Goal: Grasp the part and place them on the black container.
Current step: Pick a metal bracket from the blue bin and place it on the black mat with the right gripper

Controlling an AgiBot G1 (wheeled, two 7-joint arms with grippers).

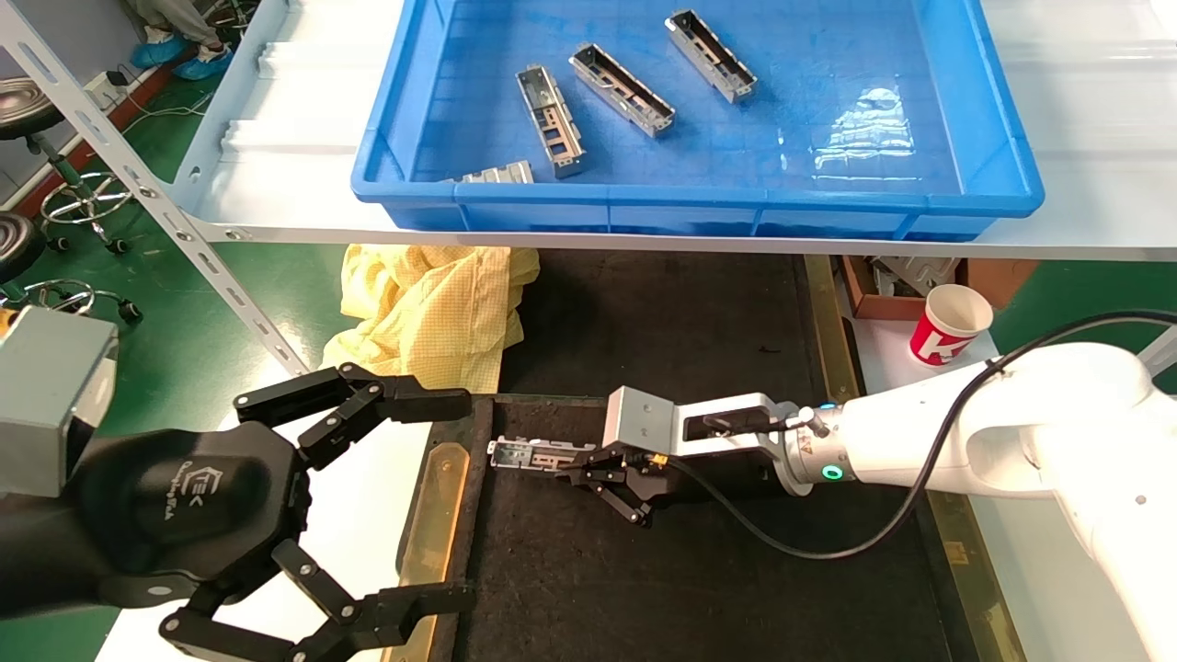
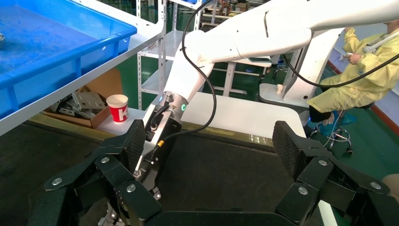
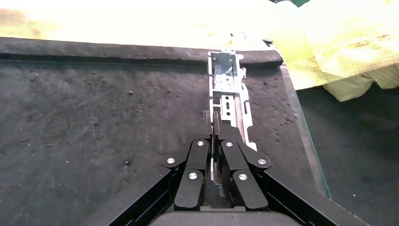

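Observation:
Next, I set the part, now held low at that container's corner, on the black container's felt, in the corner (image 1: 547,476) (image 3: 212,127) closest to the yellow cloth, using my right gripper.
My right gripper (image 1: 575,464) is shut on one side wall of the part (image 1: 522,455), a slim silver channel with cutouts. It holds the part low at the far left corner of the black container (image 1: 690,570). In the right wrist view the part (image 3: 228,89) sticks out past the closed gripper (image 3: 214,120) and its far end reaches the tray's rim (image 3: 141,52). I cannot tell whether the part touches the felt. My left gripper (image 1: 460,501) is open and empty, parked beside the tray's left edge; it shows spread in its wrist view (image 2: 211,146).
A blue bin (image 1: 699,198) on the shelf above holds several more parts (image 1: 550,119). A yellow cloth (image 1: 432,303) lies behind the tray's left corner. A red paper cup (image 1: 950,324) and a cardboard box (image 1: 864,285) stand at the right. A person in yellow (image 2: 371,70) sits beyond.

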